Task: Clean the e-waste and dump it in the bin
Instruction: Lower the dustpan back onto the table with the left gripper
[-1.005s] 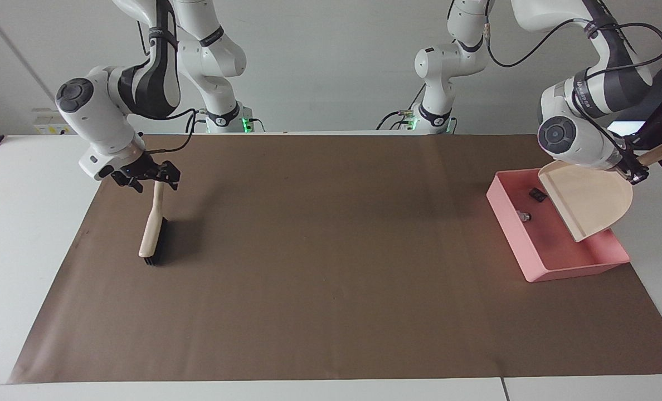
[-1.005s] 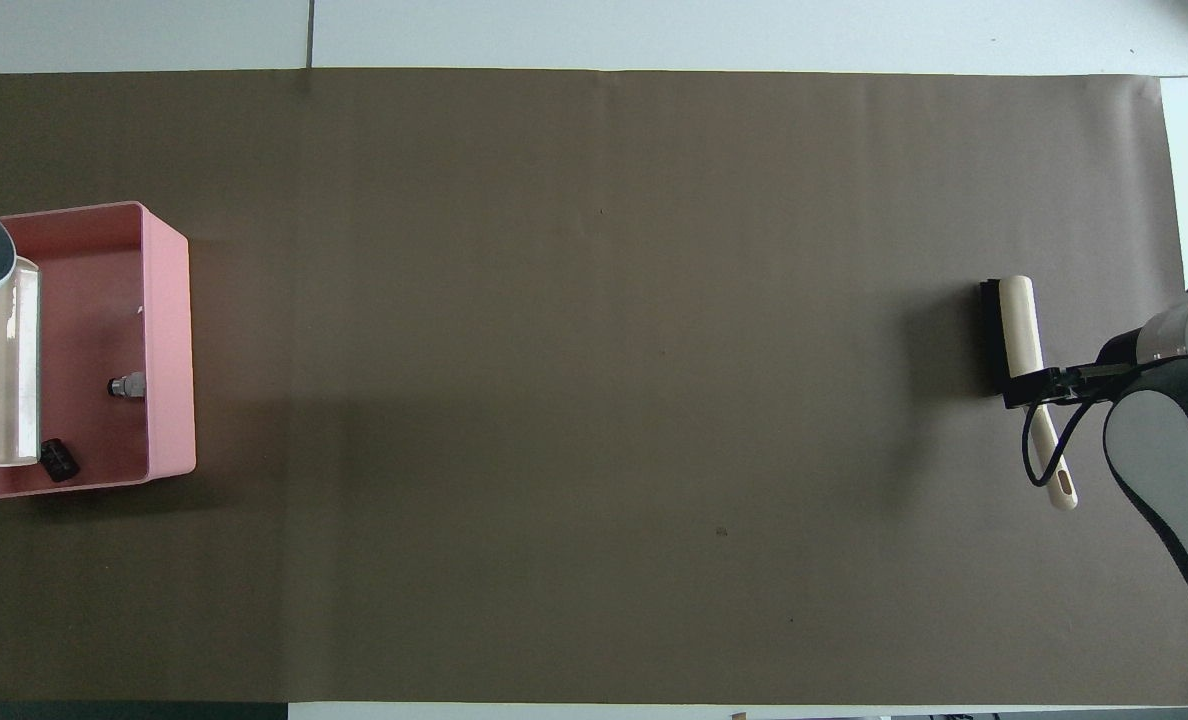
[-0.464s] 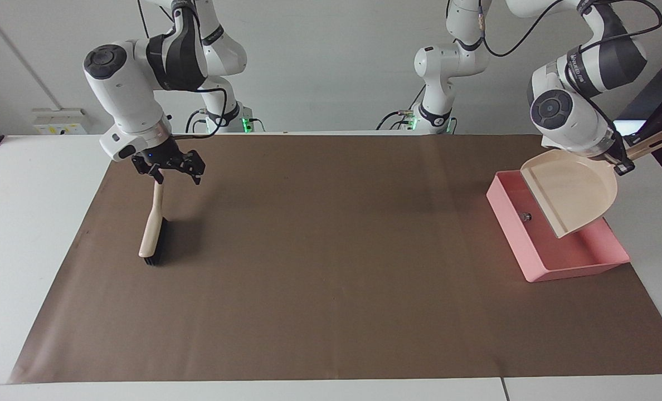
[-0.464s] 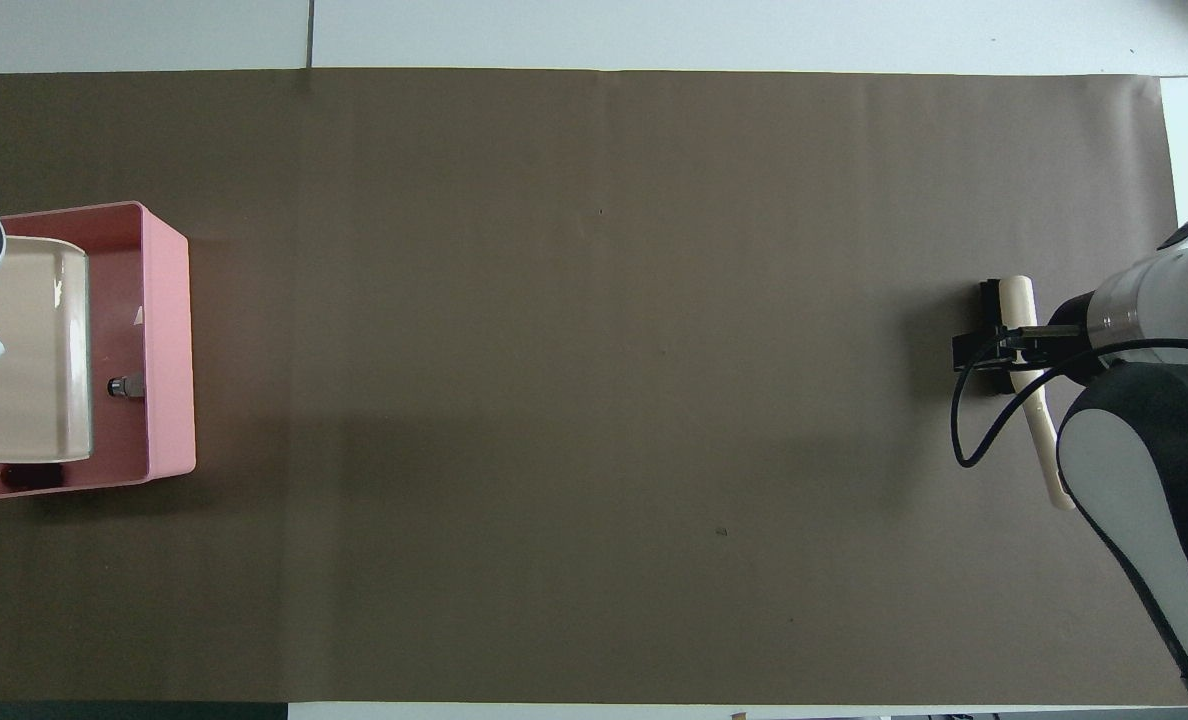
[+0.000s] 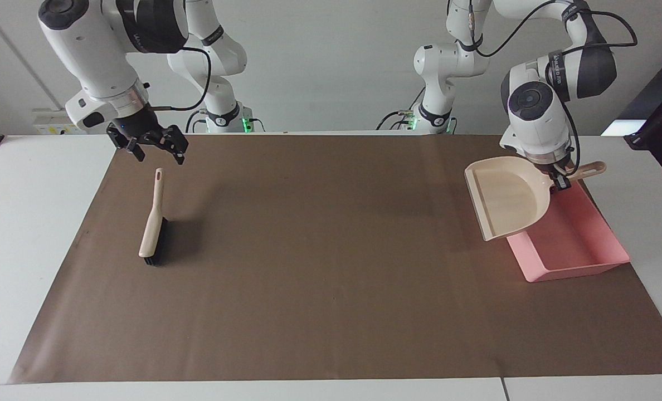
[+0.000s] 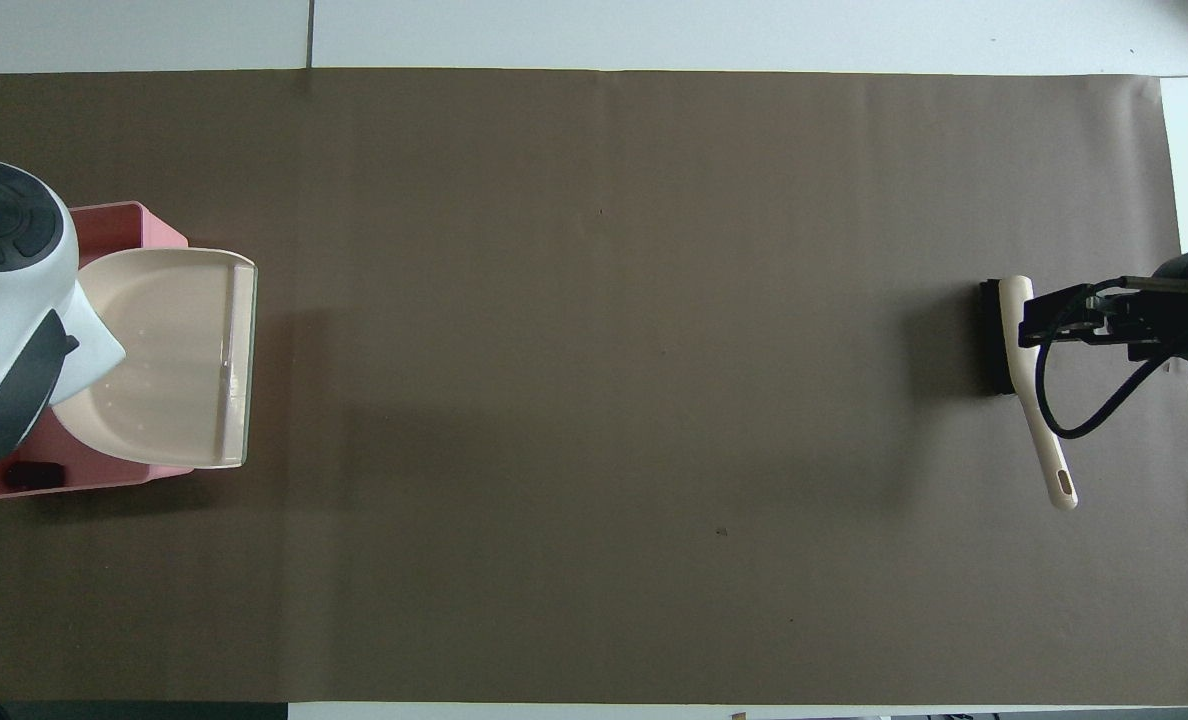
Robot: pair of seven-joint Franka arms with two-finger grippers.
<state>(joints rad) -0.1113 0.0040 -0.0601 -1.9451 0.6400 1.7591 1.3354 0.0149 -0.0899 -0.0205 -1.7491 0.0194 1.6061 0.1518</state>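
Observation:
The beige dustpan, still held over the bin's edge, will go down from my left gripper on the brown mat point(image 6: 434, 415) beside the pink bin, toward the brush.
The pink bin point(image 5: 582, 245) sits at the left arm's end of the mat and also shows in the overhead view point(image 6: 119, 212). A dark e-waste piece point(image 6: 34, 474) lies in the bin's corner nearest the robots. The white piece is hidden under the dustpan. My left gripper point(image 5: 559, 182) is shut on the handle of the beige dustpan point(image 5: 506, 195), holding it about level in the air over the bin's edge toward the table's middle; the dustpan point(image 6: 164, 355) looks empty. My right gripper point(image 5: 159, 154) is open and empty, up over the handle of the brush point(image 5: 154, 223).
The brush point(image 6: 1026, 375) lies flat on the brown mat point(image 5: 331, 267) at the right arm's end, its bristle head farther from the robots than its handle end. White table shows around the mat.
My right gripper has risen off the brush handle, leaving the brush lying still. My left arm has lifted and levelled the dustpan and moved it toward the table's middle, covering the white piece.

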